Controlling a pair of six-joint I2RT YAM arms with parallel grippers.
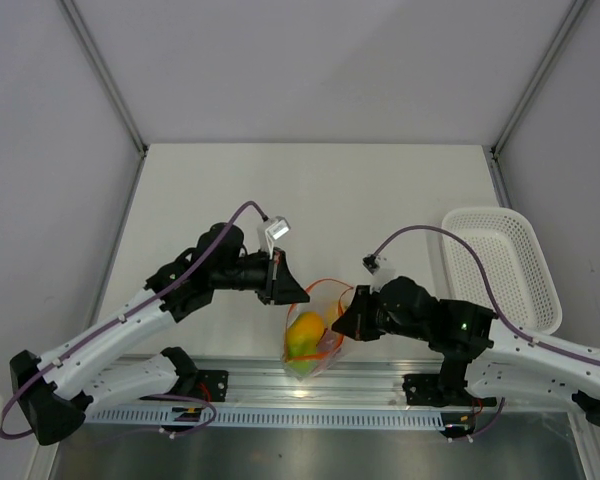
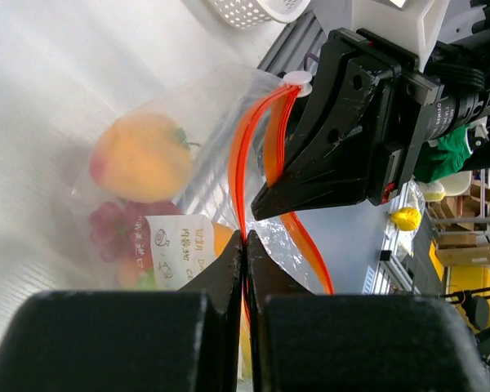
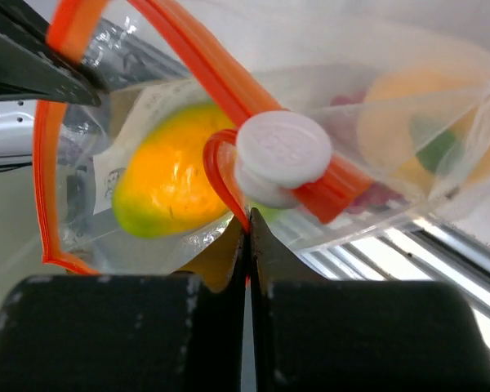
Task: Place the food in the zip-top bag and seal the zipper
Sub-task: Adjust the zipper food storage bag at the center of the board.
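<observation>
My left gripper is holding one side of the bag's orange zipper while the other side bows away, so it needs to open and pinch both sides together [image 2: 242, 216] before it seals the bag.
The clear zip-top bag [image 1: 315, 345] hangs between both grippers near the table's front edge. The food is inside it: a yellow-orange fruit [image 2: 143, 155], dark red grapes [image 2: 113, 224] and an orange-and-green fruit [image 3: 167, 180]. The zipper [image 2: 238, 163] is an orange strip that forms an open loop at the mouth. My left gripper [image 2: 244, 237] is shut on one side of the strip. My right gripper [image 3: 248, 214] is shut on the strip just below the white tab [image 3: 282, 151]. In the top view the left gripper [image 1: 302, 298] and right gripper [image 1: 338, 325] face each other across the bag.
A white mesh basket [image 1: 500, 265] stands at the right side of the table. An aluminium rail [image 1: 380, 375] runs along the near edge just below the bag. A white printed label [image 2: 180, 249] shows on the bag.
</observation>
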